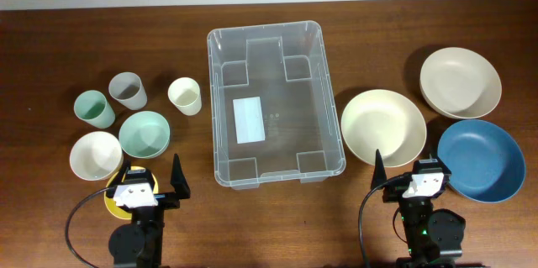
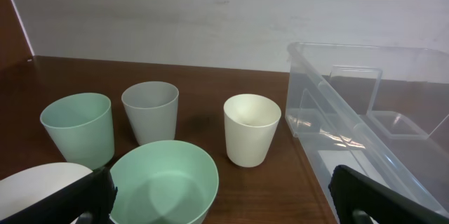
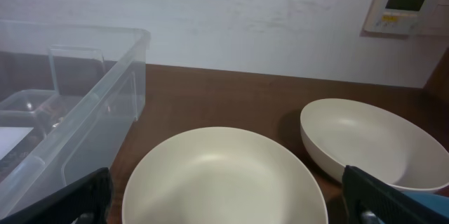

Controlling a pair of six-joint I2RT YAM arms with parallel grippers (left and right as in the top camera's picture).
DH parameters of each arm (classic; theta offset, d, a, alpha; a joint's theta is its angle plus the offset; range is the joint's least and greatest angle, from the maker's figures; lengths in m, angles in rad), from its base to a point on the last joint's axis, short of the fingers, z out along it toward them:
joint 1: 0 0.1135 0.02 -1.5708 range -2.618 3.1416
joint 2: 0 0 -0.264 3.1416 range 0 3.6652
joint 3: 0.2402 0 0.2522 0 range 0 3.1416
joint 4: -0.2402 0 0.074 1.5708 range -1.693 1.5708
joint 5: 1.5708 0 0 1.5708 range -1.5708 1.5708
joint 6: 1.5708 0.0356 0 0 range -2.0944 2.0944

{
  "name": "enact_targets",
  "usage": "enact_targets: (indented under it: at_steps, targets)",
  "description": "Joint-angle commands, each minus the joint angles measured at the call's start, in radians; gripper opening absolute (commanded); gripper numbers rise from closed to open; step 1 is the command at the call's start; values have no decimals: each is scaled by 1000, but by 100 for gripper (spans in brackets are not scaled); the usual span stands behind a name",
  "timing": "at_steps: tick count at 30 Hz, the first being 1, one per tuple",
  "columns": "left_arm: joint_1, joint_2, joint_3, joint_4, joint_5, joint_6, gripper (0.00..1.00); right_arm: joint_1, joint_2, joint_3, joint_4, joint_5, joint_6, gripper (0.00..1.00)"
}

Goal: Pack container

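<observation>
The rim of the cream bowl (image 1: pixel 420 144) (image 3: pixel 326 217), at the side facing the blue bowl, should be gripped next by my right gripper.
The clear plastic container (image 1: pixel 265 28) stands empty in the middle of the table, a white label on its base. It also shows in the left wrist view (image 2: pixel 351 140) and the right wrist view (image 3: pixel 105 104). My left gripper (image 1: pixel 150 180) is open and empty at the front left, beside the container's near left corner; in its own view (image 2: pixel 224 203) a green bowl lies between its fingers' line of sight. My right gripper (image 1: pixel 409 176) is open and empty at the front right, just in front of a cream bowl (image 3: pixel 221 178).
Left of the container stand a green cup (image 1: pixel 93 108), a grey cup (image 1: pixel 129 91), a cream cup (image 1: pixel 185 96), a green bowl (image 1: pixel 145 134) and a white bowl (image 1: pixel 95 155). Right of it lie a cream bowl (image 1: pixel 382 125), a beige bowl (image 1: pixel 460 81) and a blue bowl (image 1: pixel 481 160).
</observation>
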Motion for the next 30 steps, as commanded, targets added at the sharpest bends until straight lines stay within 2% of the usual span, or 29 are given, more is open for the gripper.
enact_targets:
  at_steps: [1, 19, 26, 30]
  targets:
    - [2, -8, -4, -4, 14, 16, 100, 5, -7, -5, -3, -13, 4, 99]
    - [2, -8, -4, -4, 14, 16, 99, 6, -7, -5, -4, -14, 11, 99]
    - [2, -9, -3, 18, 15, 16, 100, 5, -5, -5, 19, -13, 229, 99]
    - [2, -8, 14, 18, 42, 15, 100, 5, -2, 9, 2, -5, 245, 99]
